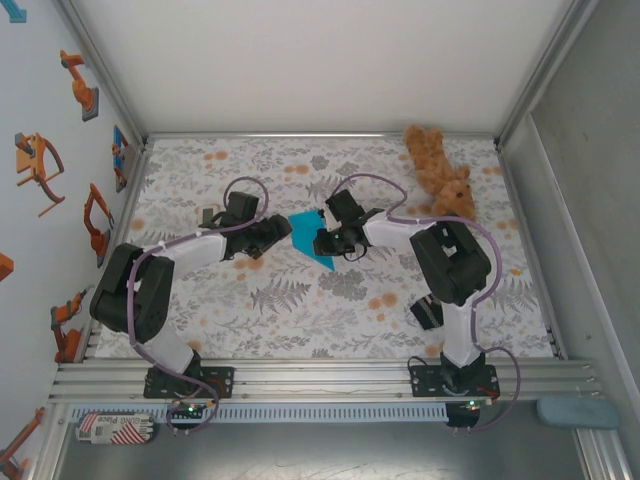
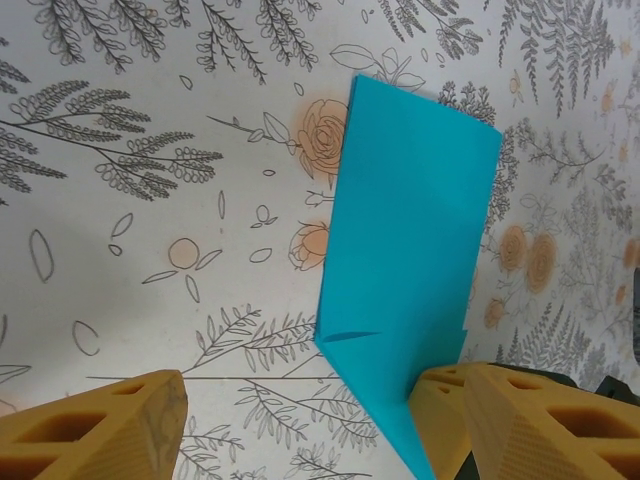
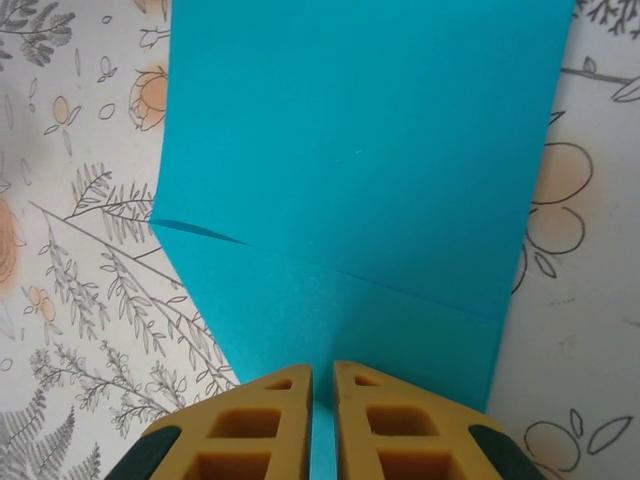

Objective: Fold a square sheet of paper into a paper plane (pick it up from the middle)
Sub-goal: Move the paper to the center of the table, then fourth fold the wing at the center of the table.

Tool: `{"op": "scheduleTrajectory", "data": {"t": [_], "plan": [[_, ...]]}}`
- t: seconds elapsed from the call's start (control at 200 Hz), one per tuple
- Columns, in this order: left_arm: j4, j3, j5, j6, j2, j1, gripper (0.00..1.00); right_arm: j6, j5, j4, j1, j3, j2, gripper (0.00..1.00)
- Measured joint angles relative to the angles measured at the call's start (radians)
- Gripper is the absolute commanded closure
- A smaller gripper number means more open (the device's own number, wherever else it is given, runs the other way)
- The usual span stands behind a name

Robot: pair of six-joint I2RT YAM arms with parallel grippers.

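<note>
My left gripper will grab only the upper layer (image 2: 345, 328) by the gaping crease and fold it across, as the paper's layers lie close together along the long edge.
The square sheet of paper (image 1: 303, 232) is bright cyan and folded, with creases and a pointed lower end, and it sits at the middle of the table between both grippers. My right gripper (image 1: 322, 243) holds it from the right. In the right wrist view the yellow fingers (image 3: 270, 400) stand almost together, with a crease running across the paper ahead of their tips (image 3: 322, 370). My left gripper (image 1: 278, 235) is open wide. In the left wrist view the paper (image 2: 410, 230) reaches down beside the right finger (image 2: 450, 420) of that gripper (image 2: 300, 390), whose left finger is well apart from it.
A brown teddy bear (image 1: 440, 175) lies at the table's far right corner. The floral tablecloth (image 1: 300, 310) covers the table. Walls close in the left, back and right sides. Aluminium rails (image 1: 320, 375) run along the near edge.
</note>
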Motion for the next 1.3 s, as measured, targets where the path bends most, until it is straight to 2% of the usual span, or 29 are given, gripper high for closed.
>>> {"op": "scheduleTrajectory", "data": {"t": [0.265,0.661,1.112,1.302], "plan": [[0.05,0.003,0.053,-0.079,0.035,-0.021,0.29,0.03,-0.002,0.027,0.0,-0.044,-0.101,0.88],[0.111,0.003,0.1,-0.172,0.09,-0.034,0.41,0.053,0.018,0.026,-0.008,-0.046,-0.049,0.89],[0.111,0.026,0.139,-0.191,0.152,-0.038,0.63,0.084,-0.016,0.05,-0.042,-0.07,-0.026,0.89],[0.111,0.05,0.153,-0.191,0.17,-0.038,0.64,0.092,-0.037,0.065,-0.048,-0.077,-0.025,0.89]]}}
